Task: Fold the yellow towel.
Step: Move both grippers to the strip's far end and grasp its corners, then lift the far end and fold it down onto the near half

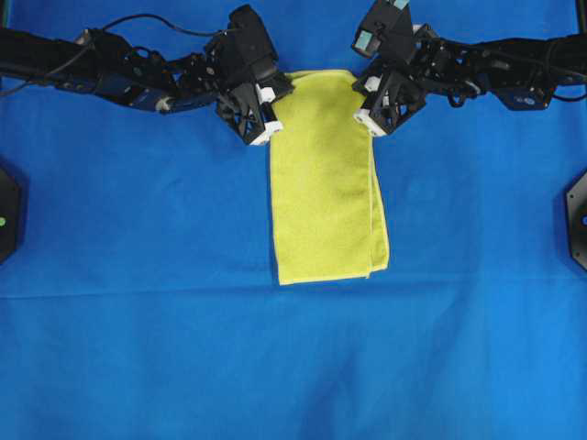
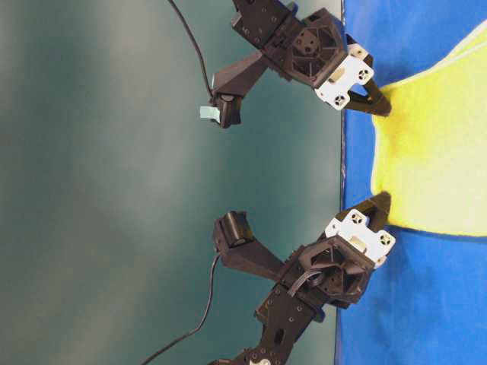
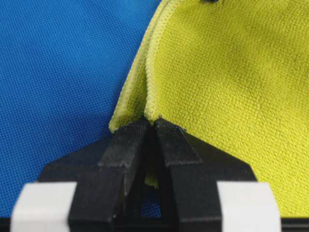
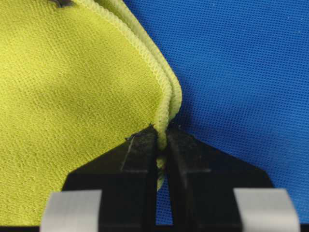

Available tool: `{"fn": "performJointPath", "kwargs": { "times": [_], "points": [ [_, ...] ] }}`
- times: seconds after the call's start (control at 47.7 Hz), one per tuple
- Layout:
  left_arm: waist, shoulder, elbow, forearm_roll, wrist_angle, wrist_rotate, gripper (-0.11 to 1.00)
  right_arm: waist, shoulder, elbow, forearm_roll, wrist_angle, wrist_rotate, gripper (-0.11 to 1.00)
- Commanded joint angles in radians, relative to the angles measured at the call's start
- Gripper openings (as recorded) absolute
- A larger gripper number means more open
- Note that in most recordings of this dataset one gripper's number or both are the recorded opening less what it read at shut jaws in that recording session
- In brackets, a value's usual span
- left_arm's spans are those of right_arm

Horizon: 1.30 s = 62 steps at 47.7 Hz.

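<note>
Next, I let go of the yellow towel's far corner with my left gripper on top of the towel's front end (image 1: 278,245), near its front corner.
The yellow towel (image 1: 326,183) lies on the blue cloth as a long doubled strip running from the far side toward the front. My left gripper (image 1: 271,128) is at its far left corner and my right gripper (image 1: 367,124) at its far right corner. In the left wrist view the left gripper (image 3: 150,123) is shut on the two hemmed layers of the towel (image 3: 231,87). The right wrist view shows the right gripper (image 4: 161,133) shut on the stacked hems of the towel (image 4: 72,96). Both pinched corners rise slightly off the cloth.
A large blue cloth (image 1: 138,321) covers the whole table. Black fixtures sit at the left edge (image 1: 7,211) and the right edge (image 1: 578,215). The arms reach in from the left and right sides. In the table-level view the towel (image 2: 434,152) spans between the two grippers.
</note>
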Motion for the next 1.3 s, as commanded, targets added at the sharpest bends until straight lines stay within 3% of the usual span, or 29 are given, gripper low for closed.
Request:
{"fn": "performJointPath", "kwargs": {
  "times": [0.0,0.147,0.398,0.755,1.07,1.279],
  "points": [
    [-0.002,-0.012,-0.014,0.000,-0.002,0.002,0.03,-0.005,-0.012,-0.003,0.002,-0.005,0.006,0.04],
    [0.015,-0.031,-0.017,0.000,0.002,0.014,0.03,-0.006,-0.021,-0.003,0.008,-0.005,0.006,0.04],
    [0.057,-0.080,-0.058,0.000,0.071,0.114,0.03,-0.049,-0.092,0.012,0.015,-0.005,0.006,0.04],
    [0.054,-0.100,-0.083,0.000,0.115,0.123,0.03,-0.060,-0.120,0.012,0.018,0.002,0.009,0.04],
    [-0.046,-0.245,-0.034,0.000,0.183,0.164,0.03,0.018,-0.324,0.080,0.055,0.101,0.018,0.04],
    [-0.149,-0.348,0.038,0.000,0.216,0.153,0.03,0.138,-0.456,0.150,0.055,0.124,0.057,0.04]
  ]
}}
